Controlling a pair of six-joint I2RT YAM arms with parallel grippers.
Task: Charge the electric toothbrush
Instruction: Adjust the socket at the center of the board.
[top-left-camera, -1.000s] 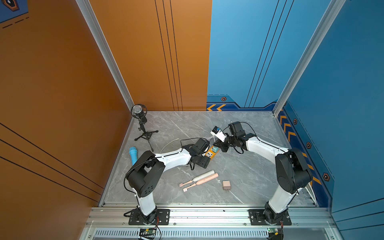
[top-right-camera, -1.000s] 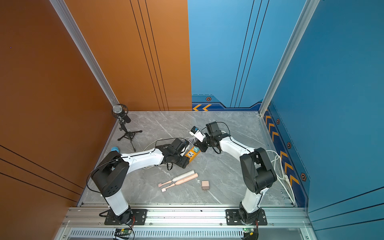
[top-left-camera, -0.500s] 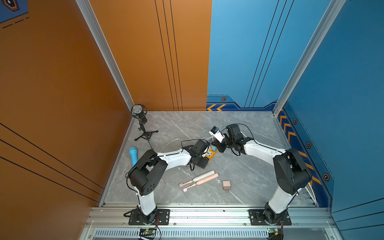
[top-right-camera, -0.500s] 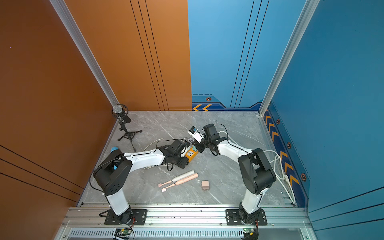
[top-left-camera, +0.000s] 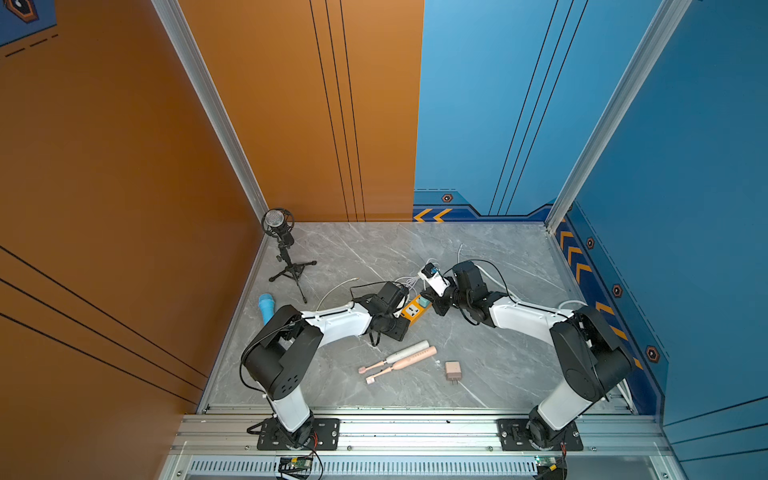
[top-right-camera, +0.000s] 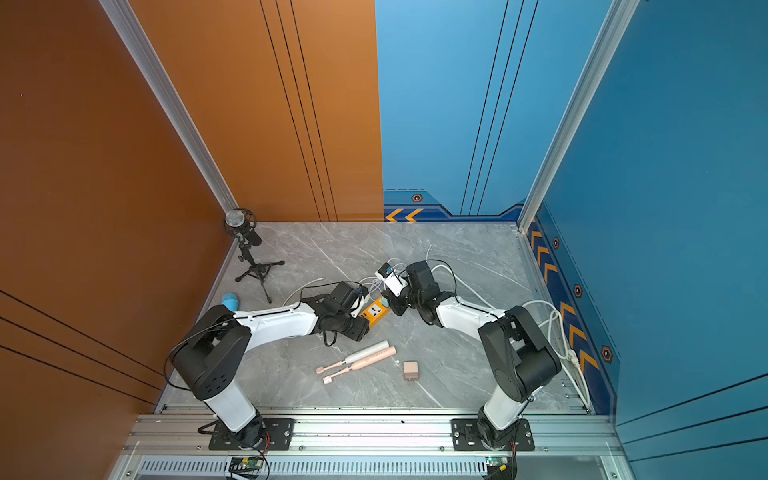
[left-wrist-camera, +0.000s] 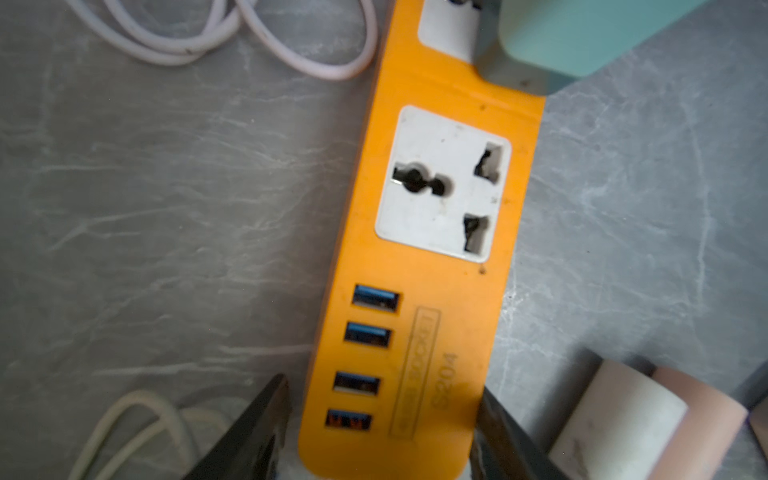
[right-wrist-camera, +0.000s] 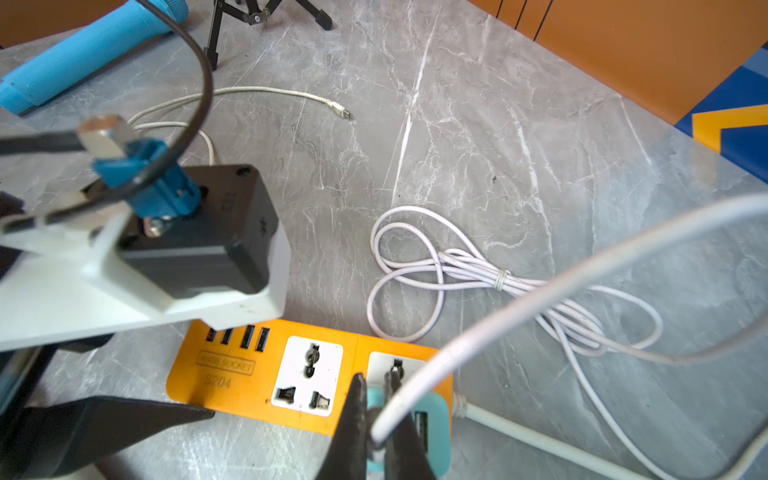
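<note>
Next, my right gripper opens, straightens up from its slant over the teal adapter and grips the white cable's end (right-wrist-camera: 382, 427) from straight above.
Two electric toothbrushes lie side by side on the grey table, one white (top-left-camera: 405, 355) and one pink (top-left-camera: 409, 364); neither gripper touches them. The orange power strip (top-left-camera: 413, 309) lies between the arms with a teal USB adapter (right-wrist-camera: 432, 419) plugged into its end socket. My left gripper (left-wrist-camera: 381, 384) is open and straddles the strip's USB end; one finger touches its edge, the other stands slightly off. My right gripper (right-wrist-camera: 375, 376) is shut on a white cable (right-wrist-camera: 540, 291) right above the teal adapter, beside its USB port.
A pink wall adapter (top-left-camera: 453, 370) lies near the toothbrushes. A coiled white cable (right-wrist-camera: 457, 270) and a beige USB cable (right-wrist-camera: 291, 93) lie behind the strip. A microphone on a tripod (top-left-camera: 282, 245) stands and a blue cylinder (top-left-camera: 266, 307) lies at the left; a thick white cord (top-right-camera: 557, 332) runs along the right edge.
The right arm has moved down and toward the strip with the white cable, reaching the teal adapter. The left gripper's jaws narrowed and widened a little; its arm stayed at the strip.
</note>
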